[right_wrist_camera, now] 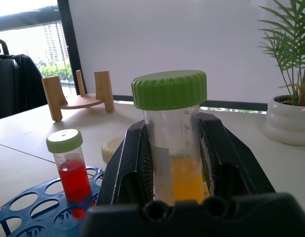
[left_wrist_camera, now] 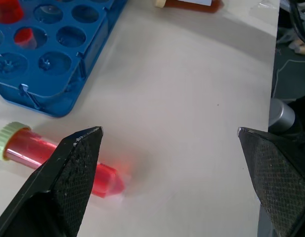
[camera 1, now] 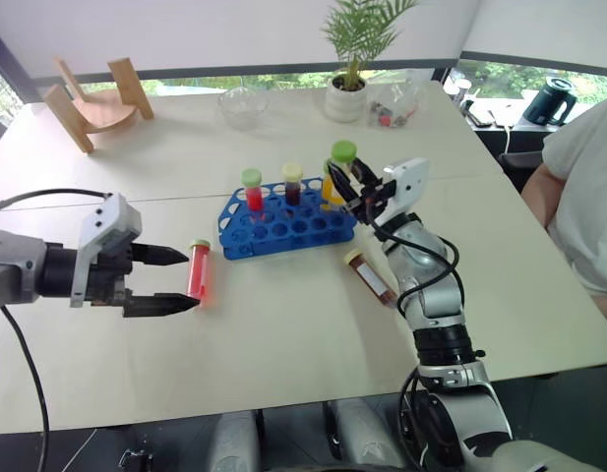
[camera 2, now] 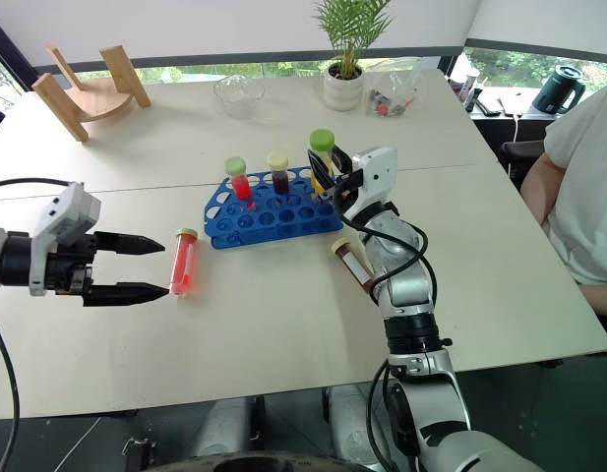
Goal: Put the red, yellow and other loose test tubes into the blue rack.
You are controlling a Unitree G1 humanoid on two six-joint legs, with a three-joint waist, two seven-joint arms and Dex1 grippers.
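The yellow tube will go down from my right gripper into the blue rack's front-row hole (camera 1: pixel 338 223) nearest the brown tube.
The blue rack (camera 1: pixel 283 228) stands mid-table with a red tube (camera 1: pixel 253 192) and a dark tube (camera 1: pixel 292 184) upright in its holes. Over the rack's right end, my right gripper (camera 1: pixel 354 187) is shut on the yellow tube (right_wrist_camera: pixel 174 143) with its green cap up. A loose red tube (camera 1: pixel 199 270) lies flat on the table left of the rack. My left gripper (camera 1: pixel 190 280) is open, its fingertips (left_wrist_camera: pixel 68 187) well above that tube, not touching. A brown tube (camera 1: pixel 371 276) lies on the table right of the rack, beside my right arm.
A curved wooden stand (camera 1: pixel 91 103) sits at the far left corner. A glass bowl (camera 1: pixel 242 106), a potted plant (camera 1: pixel 350 84) and a clear container (camera 1: pixel 396 103) line the back edge. A person (camera 1: pixel 583 187) sits at the table's right side.
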